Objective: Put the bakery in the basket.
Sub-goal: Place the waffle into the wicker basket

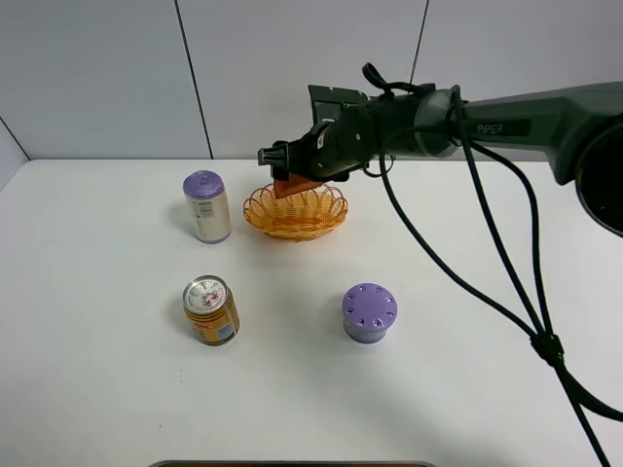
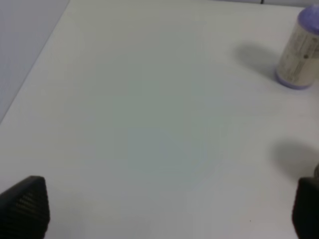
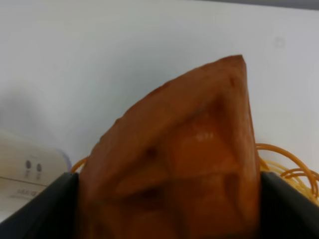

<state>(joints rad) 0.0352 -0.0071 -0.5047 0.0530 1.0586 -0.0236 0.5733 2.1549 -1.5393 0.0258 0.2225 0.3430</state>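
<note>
The bakery, now just above the basket's back rim, will be released by my right gripper on the woven bottom in the middle of the basket (image 1: 296, 215).
My right gripper (image 1: 292, 175) is shut on the bakery (image 1: 295, 186), an orange-brown wedge-shaped waffle slice, and holds it just above the back rim of the basket (image 1: 296, 212). The right wrist view is filled by the bakery (image 3: 184, 164) held between the dark fingers (image 3: 45, 209), with strands of the orange woven basket (image 3: 286, 167) behind it. The left arm does not show in the exterior high view. In the left wrist view my left gripper (image 2: 169, 209) is open and empty over bare white table, with its fingertips (image 2: 27, 206) wide apart.
A purple-lidded can (image 1: 206, 206) stands left of the basket and also shows in the left wrist view (image 2: 299, 52). An orange can (image 1: 211, 310) stands at the front left. A purple lidded jar (image 1: 369, 313) stands at the front middle. Black cables (image 1: 487, 282) hang from the right arm.
</note>
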